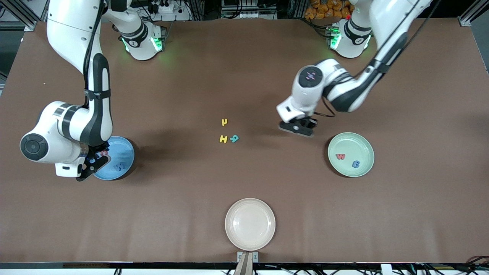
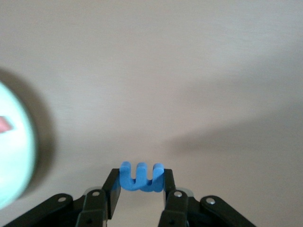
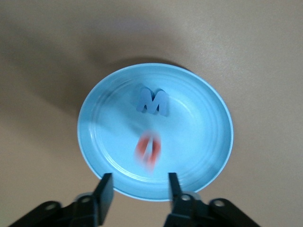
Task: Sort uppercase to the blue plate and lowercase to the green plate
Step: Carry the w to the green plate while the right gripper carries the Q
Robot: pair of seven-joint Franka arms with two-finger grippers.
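The robot's left gripper will release the blue m on the green plate [image 1: 361, 151] next to the blue g, away from the beige plate.
My right gripper [image 1: 91, 163] [image 3: 139, 189] hangs open over the rim of the blue plate [image 1: 127, 148] [image 3: 199, 137], nothing between its fingers. Just off its fingertips is a red uppercase letter [image 3: 148, 147] [image 1: 104, 152], blurred, over the plate's floor. A blue uppercase M [image 3: 153, 101] [image 1: 120, 165] lies in the same plate. My left gripper [image 1: 298, 129] [image 2: 141, 182] is shut on a blue lowercase m [image 2: 141, 178], above the table beside the green plate [image 1: 355, 142] [image 2: 16, 161]. That plate holds a red w [image 1: 340, 156] [image 2: 4, 125] and a blue g [image 1: 355, 164].
Mid-table lie a yellow lowercase letter [image 1: 224, 122], a yellow H [image 1: 223, 139] and a teal letter [image 1: 234, 138] just beside it. A beige plate [image 1: 250, 206] sits at the table edge nearest the front camera.
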